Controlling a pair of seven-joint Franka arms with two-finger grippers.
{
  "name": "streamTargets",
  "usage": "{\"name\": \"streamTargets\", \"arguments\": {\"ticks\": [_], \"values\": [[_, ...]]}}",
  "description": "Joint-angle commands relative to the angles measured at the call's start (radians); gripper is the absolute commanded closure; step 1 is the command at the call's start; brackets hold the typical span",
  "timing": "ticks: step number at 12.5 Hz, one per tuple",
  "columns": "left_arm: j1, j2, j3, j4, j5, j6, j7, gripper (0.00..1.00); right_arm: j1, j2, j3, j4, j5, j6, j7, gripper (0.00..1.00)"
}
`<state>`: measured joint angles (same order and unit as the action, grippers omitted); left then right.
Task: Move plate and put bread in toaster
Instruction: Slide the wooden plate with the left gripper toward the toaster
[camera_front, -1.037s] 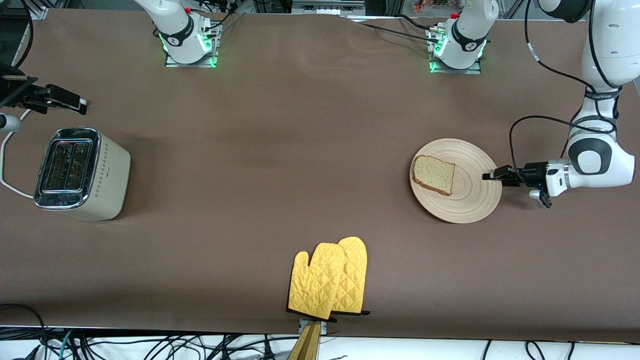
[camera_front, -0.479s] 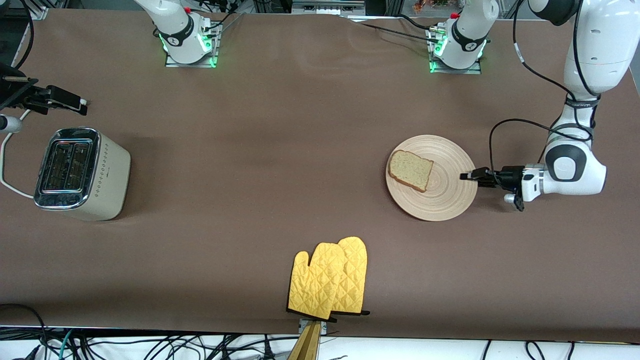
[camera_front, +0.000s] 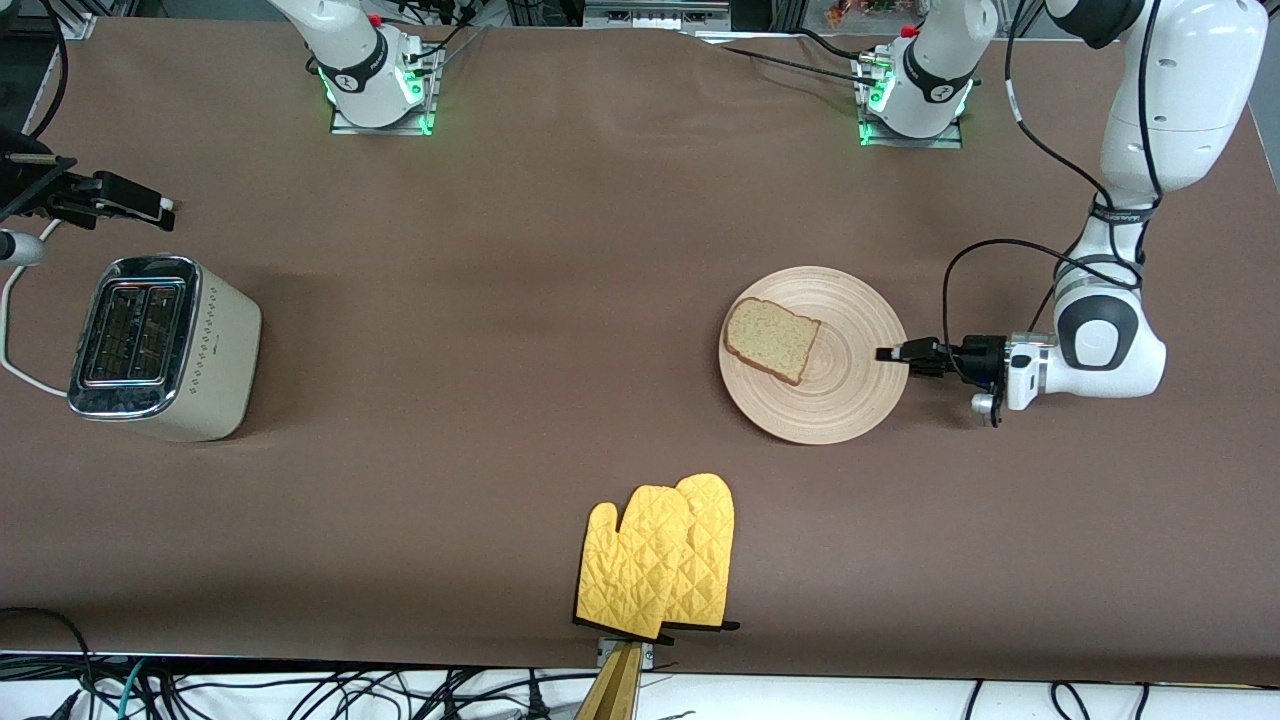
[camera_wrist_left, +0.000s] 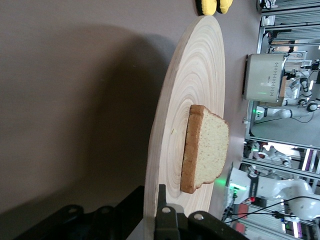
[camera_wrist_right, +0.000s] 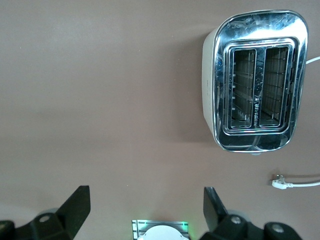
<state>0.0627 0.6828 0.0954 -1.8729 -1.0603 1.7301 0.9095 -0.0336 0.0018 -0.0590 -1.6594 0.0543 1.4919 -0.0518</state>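
My left gripper will set the plate down and let go of it on the bare table (camera_front: 597, 377), just behind the yellow oven mitts.
The pale wooden plate (camera_front: 830, 380) is held up off the table toward the left arm's end, with the bread slice (camera_front: 771, 340) on it. My left gripper (camera_front: 893, 355) is shut on the plate's rim at the side toward the left arm's end. The left wrist view shows the plate (camera_wrist_left: 185, 100) pinched between the fingers (camera_wrist_left: 161, 200), with the bread (camera_wrist_left: 205, 145) on it. The cream-white toaster (camera_front: 165, 345) stands at the right arm's end, both slots empty. My right gripper (camera_front: 130, 205) is open and empty, up in the air beside the toaster (camera_wrist_right: 257, 80).
A pair of yellow oven mitts (camera_front: 660, 560) lies at the table edge nearest the front camera. The toaster's white cord (camera_front: 15, 320) and plug (camera_wrist_right: 282, 183) lie beside the toaster. The arm bases (camera_front: 375, 85) stand along the edge farthest from the camera.
My left gripper has carried the plate, with the bread on it, above the table toward the right arm's end. The right arm has not moved.
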Motion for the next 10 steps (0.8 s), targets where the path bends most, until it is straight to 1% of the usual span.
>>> {"name": "streamTargets", "arguments": {"ticks": [1,2,4,5,6,8,10], "values": [[-0.009,0.003,-0.037,0.023,-0.079,-0.049,-0.072,1.0,-0.003,0.003,-0.004,0.018,0.016,-0.018,-0.008,0.0],[-0.014,0.004,-0.06,0.023,-0.105,-0.047,-0.095,1.0,-0.003,0.003,-0.004,0.018,0.016,-0.015,-0.008,0.0],[-0.059,0.009,-0.085,0.03,-0.231,-0.037,-0.132,1.0,-0.002,0.004,-0.004,0.018,0.016,-0.013,-0.008,0.0],[-0.096,0.009,-0.086,0.038,-0.254,0.003,-0.141,1.0,-0.002,0.003,-0.004,0.018,0.018,-0.015,-0.008,0.0],[-0.112,0.009,-0.091,0.044,-0.26,0.058,-0.144,1.0,0.0,0.003,-0.002,0.018,0.016,-0.015,-0.008,0.0],[-0.142,0.009,-0.143,0.046,-0.315,0.168,-0.197,1.0,-0.002,0.004,-0.002,0.018,0.018,-0.015,-0.008,0.0],[-0.196,0.011,-0.161,0.067,-0.377,0.256,-0.207,1.0,0.0,0.003,-0.004,0.018,0.053,-0.022,-0.008,0.0]]}}
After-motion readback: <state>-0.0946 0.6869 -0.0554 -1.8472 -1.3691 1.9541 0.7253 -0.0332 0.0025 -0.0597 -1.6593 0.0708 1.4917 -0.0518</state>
